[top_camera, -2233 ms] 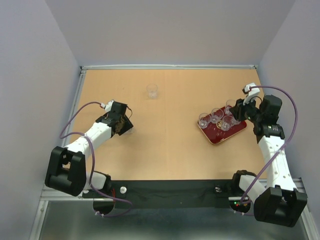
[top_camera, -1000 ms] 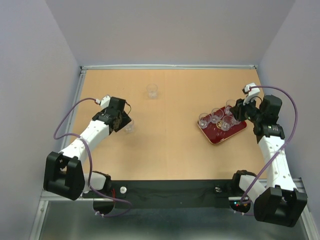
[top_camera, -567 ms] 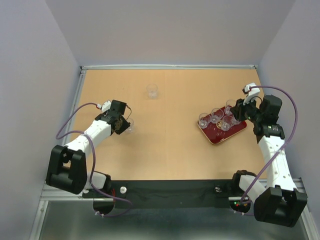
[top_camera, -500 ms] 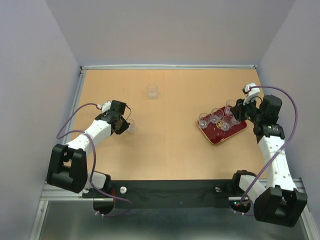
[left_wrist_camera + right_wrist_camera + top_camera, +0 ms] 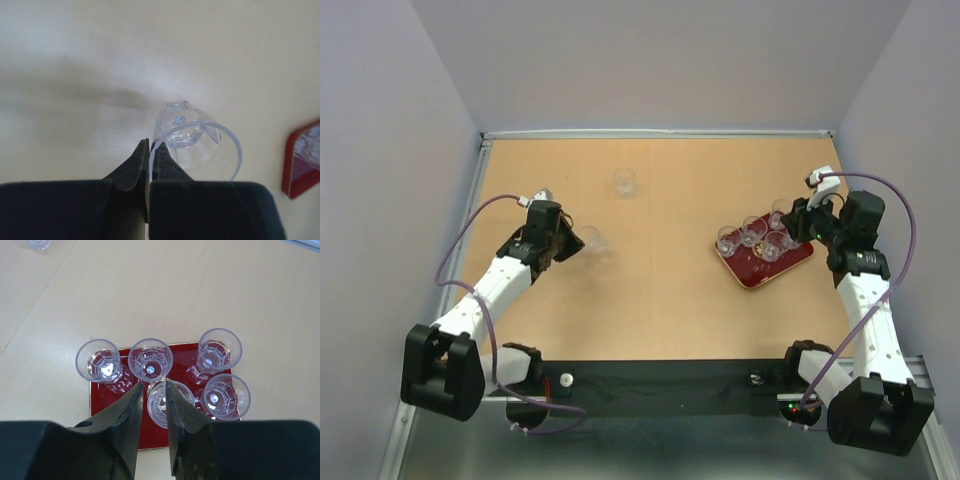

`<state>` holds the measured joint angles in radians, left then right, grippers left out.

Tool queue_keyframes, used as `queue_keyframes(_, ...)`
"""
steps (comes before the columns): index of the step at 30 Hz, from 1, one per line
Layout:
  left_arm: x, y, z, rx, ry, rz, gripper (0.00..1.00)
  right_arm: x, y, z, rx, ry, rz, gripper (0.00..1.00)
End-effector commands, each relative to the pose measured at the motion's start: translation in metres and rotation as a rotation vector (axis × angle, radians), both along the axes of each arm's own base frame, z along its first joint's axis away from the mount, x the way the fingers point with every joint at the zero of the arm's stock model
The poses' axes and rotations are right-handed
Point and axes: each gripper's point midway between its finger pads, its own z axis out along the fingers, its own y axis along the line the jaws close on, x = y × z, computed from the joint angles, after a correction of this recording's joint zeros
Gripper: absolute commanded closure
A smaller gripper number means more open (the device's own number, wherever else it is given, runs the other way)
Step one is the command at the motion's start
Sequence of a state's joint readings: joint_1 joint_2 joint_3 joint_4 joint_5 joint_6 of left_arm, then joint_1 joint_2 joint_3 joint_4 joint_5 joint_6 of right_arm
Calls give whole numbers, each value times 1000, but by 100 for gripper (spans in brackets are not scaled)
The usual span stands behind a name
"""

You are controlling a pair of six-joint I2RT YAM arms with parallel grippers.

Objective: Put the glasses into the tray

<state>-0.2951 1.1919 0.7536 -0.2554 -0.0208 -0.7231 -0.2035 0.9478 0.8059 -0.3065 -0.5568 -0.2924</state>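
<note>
My left gripper should set the clear glass down and release it in the empty near corner of the dark red tray (image 5: 750,261) (image 5: 304,173).
My left gripper (image 5: 572,240) is shut on the rim of a clear glass (image 5: 592,240) and holds it over the left part of the table. In the left wrist view its jaws (image 5: 150,148) pinch the rim of that glass (image 5: 195,142). The dark red tray (image 5: 760,278) lies at the right with several glasses (image 5: 752,237) standing in it. My right gripper (image 5: 794,226) hovers over the tray (image 5: 184,355), open by a narrow gap (image 5: 154,392), above the left rim of the near-middle glass (image 5: 167,405). Another glass (image 5: 624,182) stands alone at the back.
The tray's edge (image 5: 300,160) shows at the right of the left wrist view. The lone back glass shows at the top left of the right wrist view (image 5: 39,244). A black strip runs along the table's near edge (image 5: 660,385).
My left gripper has closed on the glass and carried it slightly right and away from the arm bases. The right arm has not moved.
</note>
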Motion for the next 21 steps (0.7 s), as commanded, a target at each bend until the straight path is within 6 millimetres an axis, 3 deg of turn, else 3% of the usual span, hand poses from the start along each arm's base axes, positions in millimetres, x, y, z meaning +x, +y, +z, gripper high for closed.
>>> queue_keyframes(1,-4,-50,44,-134,-241,-349,100,0,-5,4,-23,-35,-13,69)
queue_keyframes(2,-2,-61,57,-164,-313,-406,100,0,-5,4,-24,-33,-15,69)
queue_keyframes(6,-25,-108,72,-220,-383,-617,100,0,-7,2,-28,-29,-27,69)
queue_keyframes(12,-48,-183,74,-189,-398,-852,100,2,-11,1,-37,-26,-44,69)
queue_keyframes(14,-51,-199,74,-172,-402,-894,100,2,-13,0,-38,-22,-52,69)
queue_keyframes(15,-48,-208,84,-163,-427,-911,100,2,-14,0,-41,-21,-57,69)
queue_keyframes(16,-46,-216,75,-139,-412,-922,100,3,-16,0,-45,-22,-67,69)
queue_keyframes(17,-54,-229,75,-135,-410,-958,100,3,-17,0,-47,-20,-74,69)
queue_keyframes(20,-48,-262,74,-85,-421,-999,100,5,-24,0,-62,-21,-108,69)
queue_keyframes(21,-51,-268,83,-87,-438,-1006,100,5,-25,0,-63,-18,-114,69)
